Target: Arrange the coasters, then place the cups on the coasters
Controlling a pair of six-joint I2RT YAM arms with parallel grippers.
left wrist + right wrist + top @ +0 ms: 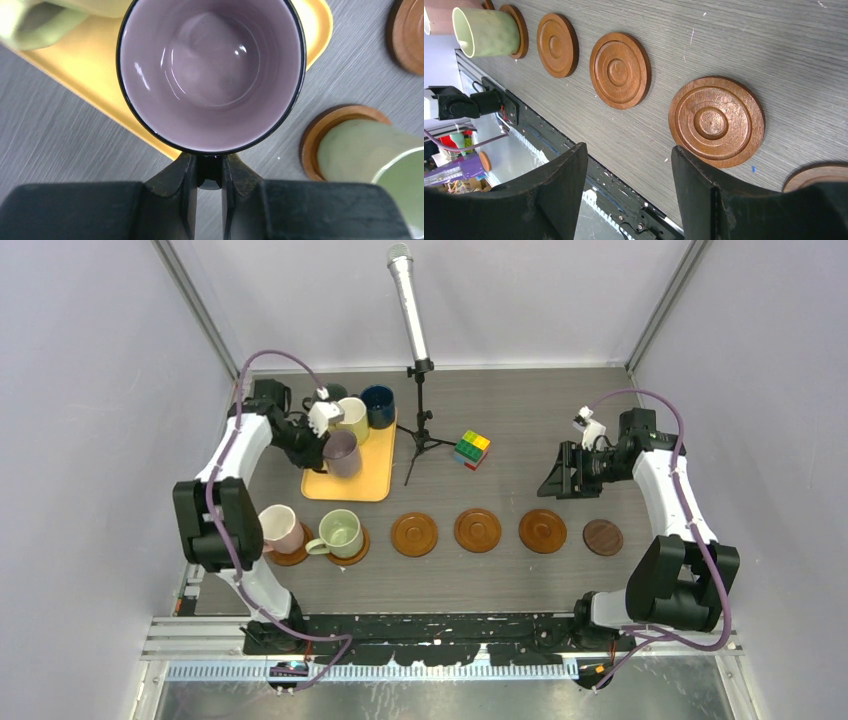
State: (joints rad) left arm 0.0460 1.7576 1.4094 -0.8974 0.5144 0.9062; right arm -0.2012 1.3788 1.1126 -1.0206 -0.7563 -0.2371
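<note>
The mauve cup will go down from my left gripper onto the bare brown coaster [414,534] [419,35] that is nearest the pale green cup.
The mauve cup [212,75] is at the tray's near part, and my left gripper [210,167] is shut on its dark handle. In the top view the same cup [342,452] sits just right of the left gripper [322,435]. Cream-yellow [353,418], navy [378,405] and dark grey-green [336,392] cups stand at the tray's far end. A pink cup [277,528] and a pale green cup [340,532] each rest on a coaster. Three bare brown coasters [414,535] [478,530] [543,531] and a smaller dark coaster [603,537] continue the row. My right gripper [629,155] hangs open above the table, holding nothing.
An orange-yellow tray [352,483] lies at the back left. A microphone stand [421,430] rises at the back centre, with a multicoloured cube [472,449] to its right. A black rail [440,625] runs along the table's near edge.
</note>
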